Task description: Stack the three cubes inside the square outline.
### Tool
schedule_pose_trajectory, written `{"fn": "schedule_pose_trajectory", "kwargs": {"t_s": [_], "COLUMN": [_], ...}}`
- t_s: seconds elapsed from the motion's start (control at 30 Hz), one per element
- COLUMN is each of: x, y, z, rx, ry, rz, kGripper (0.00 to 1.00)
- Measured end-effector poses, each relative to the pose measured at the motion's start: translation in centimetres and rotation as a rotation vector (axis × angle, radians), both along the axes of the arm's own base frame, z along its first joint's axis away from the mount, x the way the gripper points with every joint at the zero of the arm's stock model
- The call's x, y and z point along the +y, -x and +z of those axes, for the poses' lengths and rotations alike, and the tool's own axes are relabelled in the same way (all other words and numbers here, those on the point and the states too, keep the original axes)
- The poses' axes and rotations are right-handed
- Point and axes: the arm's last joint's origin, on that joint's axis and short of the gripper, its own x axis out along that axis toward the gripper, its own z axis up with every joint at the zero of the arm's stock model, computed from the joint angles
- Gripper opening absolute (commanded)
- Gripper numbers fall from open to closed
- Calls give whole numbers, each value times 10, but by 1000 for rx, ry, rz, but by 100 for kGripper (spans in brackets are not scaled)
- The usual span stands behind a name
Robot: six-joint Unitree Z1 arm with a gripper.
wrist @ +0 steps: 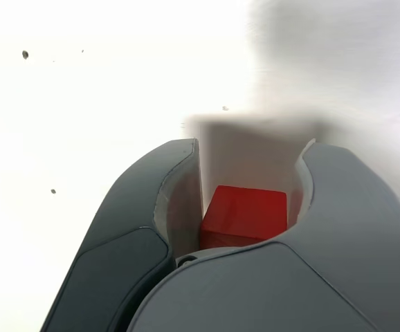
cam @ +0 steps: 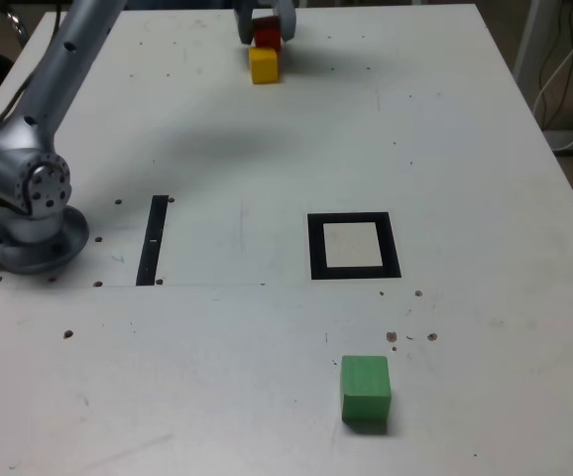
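Observation:
My gripper needs to release the red cube on the pale centre of the black square outline (cam: 355, 240). The red cube is now at the table's far edge.
At the far edge of the table in the exterior view, my gripper (cam: 266, 30) is shut on the red cube (cam: 268, 38). The yellow cube (cam: 264, 65) sits on the table right in front of the red one, touching or nearly touching it. The wrist view shows the red cube (wrist: 245, 216) clamped between the two dark jaws of the gripper (wrist: 250, 180). The green cube (cam: 366, 391) rests alone near the front of the table. The square outline (cam: 354, 246), black with a pale centre, lies mid-table with nothing in it.
The arm's grey base (cam: 29, 213) stands at the exterior view's left, and its link reaches up toward the far edge. A thin black strip (cam: 154, 240) lies between the base and the outline. Cables hang off the table's right side.

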Motion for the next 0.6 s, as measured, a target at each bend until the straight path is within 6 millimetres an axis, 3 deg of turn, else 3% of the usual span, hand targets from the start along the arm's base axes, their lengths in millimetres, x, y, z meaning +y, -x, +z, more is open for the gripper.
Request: {"fn": "schedule_pose_trajectory", "kwargs": {"t_s": [0.3, 0.6], "x": [-22, -95], "y": [-14, -47], "z": [32, 59], "rx": [-54, -27], "ry": [-11, -1], "rz": [-61, -151], "kGripper": [10, 10]}}
